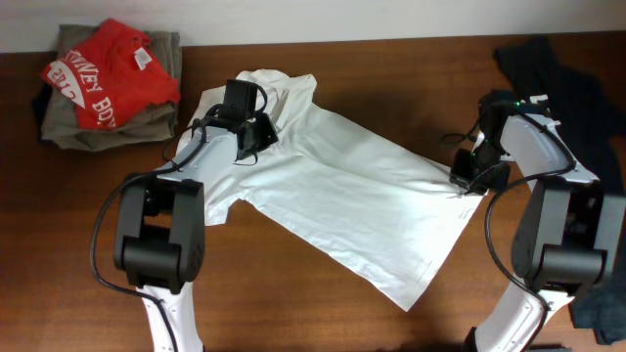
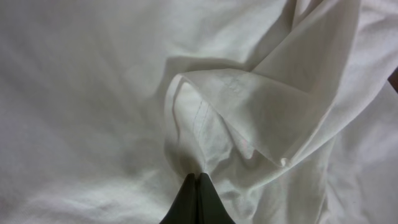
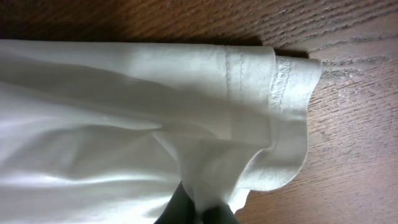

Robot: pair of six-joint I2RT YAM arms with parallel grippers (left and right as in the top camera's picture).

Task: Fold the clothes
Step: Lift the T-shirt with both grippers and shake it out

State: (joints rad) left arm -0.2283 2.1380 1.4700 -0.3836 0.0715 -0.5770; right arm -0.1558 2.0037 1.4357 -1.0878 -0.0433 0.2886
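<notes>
The white T-shirt's hem is in view. Next, I lay it down with my right gripper on the bare wood (image 1: 446, 68) beside the dark garment, near the back wall.
The white T-shirt (image 1: 362, 196) lies spread diagonally across the middle of the wooden table, with one end bunched at the back left. My left gripper (image 1: 252, 137) rests on that bunched end. In the left wrist view its fingers (image 2: 198, 177) are shut, with a fold of the white fabric (image 2: 249, 106) gathered at their tips. My right gripper (image 1: 471, 176) is at the shirt's right edge. In the right wrist view it (image 3: 199, 202) is shut on the stitched hem (image 3: 280, 93). A dark garment (image 1: 548, 68) lies at the back right; white lettering shows on it.
A folded pile stands at the back left corner, with a red printed shirt (image 1: 112, 73) on top of olive clothes (image 1: 98, 132). More dark cloth (image 1: 602, 303) hangs at the right edge. Bare wood (image 1: 293, 293) shows along the front.
</notes>
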